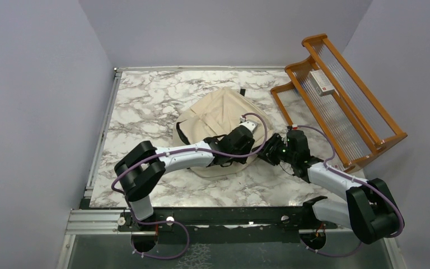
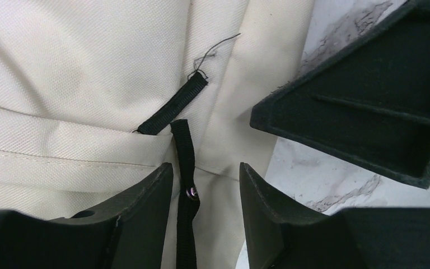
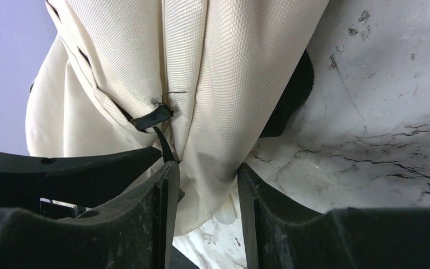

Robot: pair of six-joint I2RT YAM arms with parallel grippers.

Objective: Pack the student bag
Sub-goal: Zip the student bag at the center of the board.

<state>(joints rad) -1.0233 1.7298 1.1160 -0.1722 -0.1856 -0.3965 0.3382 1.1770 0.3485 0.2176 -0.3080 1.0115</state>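
The fingers of my right gripper are still open around the bag's edge, so next my right gripper pinches the bag's edge (image 3: pixel 230 178) firmly before my left gripper pulls the zipper.
The student bag (image 1: pixel 218 112), beige fabric, lies slumped in the middle of the marble table (image 1: pixel 145 106). My left gripper (image 1: pixel 241 153) reaches over its near right edge. In the left wrist view the left gripper (image 2: pixel 206 168) is open, with the bag's black zipper pull (image 2: pixel 186 162) hanging between the jaws, close to the left finger (image 2: pixel 145 213). My right gripper (image 1: pixel 270 155) meets it from the right. In the right wrist view the right gripper (image 3: pixel 205 168) is open around the edge of the bag (image 3: pixel 218 67), lifted a little off the table.
A wooden rack (image 1: pixel 341 101) stands at the back right with a small white box (image 1: pixel 321 83) on it. Grey walls close in on the left, back and right. The two grippers are nearly touching; the right finger (image 2: pixel 369 112) shows in the left wrist view.
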